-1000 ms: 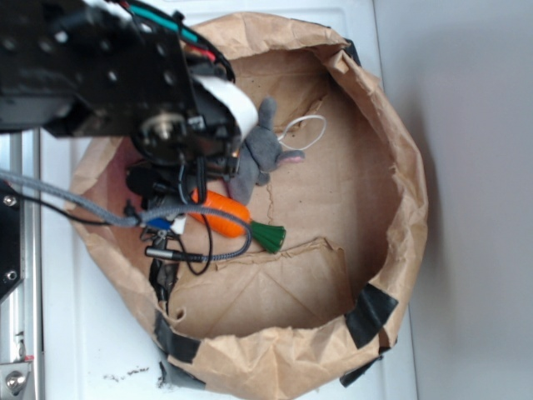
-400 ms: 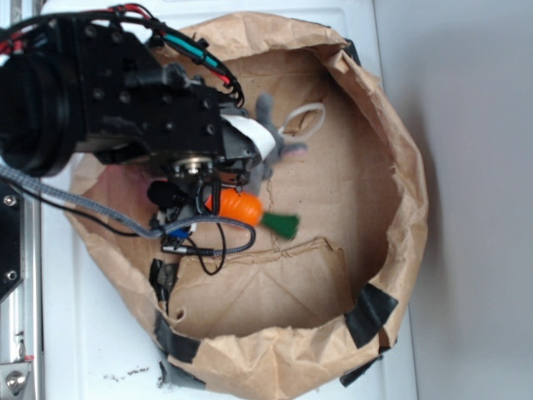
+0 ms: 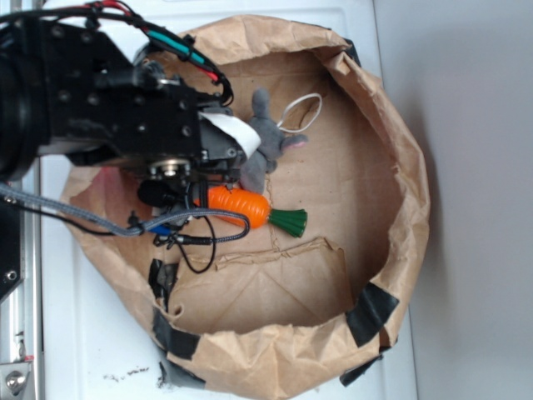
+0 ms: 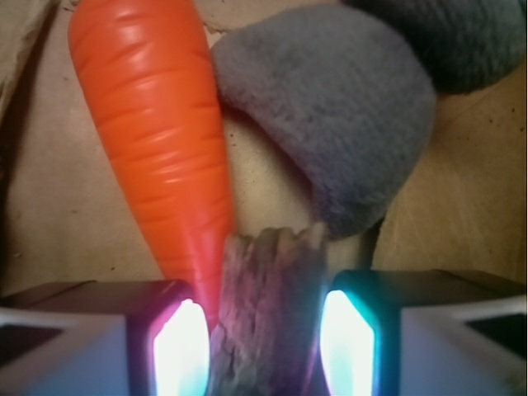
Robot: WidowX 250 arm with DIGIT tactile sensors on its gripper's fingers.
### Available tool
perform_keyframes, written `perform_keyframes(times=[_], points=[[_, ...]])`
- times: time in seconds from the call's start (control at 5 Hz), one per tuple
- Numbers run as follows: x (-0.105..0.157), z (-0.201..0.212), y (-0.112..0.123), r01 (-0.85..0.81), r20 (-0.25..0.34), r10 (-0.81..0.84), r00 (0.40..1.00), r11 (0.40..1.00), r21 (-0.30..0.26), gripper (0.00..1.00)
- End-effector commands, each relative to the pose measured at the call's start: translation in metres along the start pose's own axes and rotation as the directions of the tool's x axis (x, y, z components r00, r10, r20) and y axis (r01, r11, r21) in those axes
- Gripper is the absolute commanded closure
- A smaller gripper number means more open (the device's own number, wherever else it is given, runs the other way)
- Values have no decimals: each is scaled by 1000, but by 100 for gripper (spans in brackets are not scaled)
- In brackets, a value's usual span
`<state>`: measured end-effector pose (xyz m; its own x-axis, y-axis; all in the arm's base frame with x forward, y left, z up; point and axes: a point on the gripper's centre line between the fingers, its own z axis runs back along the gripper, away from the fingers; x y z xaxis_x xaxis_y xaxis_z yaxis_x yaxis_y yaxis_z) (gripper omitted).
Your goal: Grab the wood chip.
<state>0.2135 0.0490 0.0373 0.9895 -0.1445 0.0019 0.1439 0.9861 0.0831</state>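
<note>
The orange carrot's tip crowds in beside the wood chip at my gripper's finger, so next I open, back up, then come down and retake the wood chip [image 4: 271, 309].
The wood chip [image 4: 268, 305], rough brown-grey with a jagged far end, stands between my gripper's [image 4: 262, 351] two lit pads in the wrist view and fills nearly the whole gap. The gripper is shut on it. The tip of the orange carrot [image 4: 157, 140] reaches down beside the left pad, against the chip. The grey plush rabbit [image 4: 330, 124] lies just beyond the chip's end. In the exterior view the black arm [image 3: 108, 100] covers the gripper and the chip.
Everything sits in a brown paper bag [image 3: 391, 167] with rolled-down walls and black tape. The carrot [image 3: 239, 204], green leaves to the right, lies beside the rabbit [image 3: 265, 146]. A white loop [image 3: 300, 111] lies behind the rabbit. Cables hang under the arm.
The arm has shifted only slightly over the bag. The carrot has slid to the right and now lies more exposed, and more of the rabbit shows.
</note>
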Motion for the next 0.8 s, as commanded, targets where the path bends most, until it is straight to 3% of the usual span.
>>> perform_keyframes(times=[0.0,0.4,0.6], points=[[5,33,-1,13,95,-12,995,1000,-11,100],[-3,79,3,38,221,-23,975,997,-64,100],[-3,76,7,69,200,-50,978,994,-89,19]])
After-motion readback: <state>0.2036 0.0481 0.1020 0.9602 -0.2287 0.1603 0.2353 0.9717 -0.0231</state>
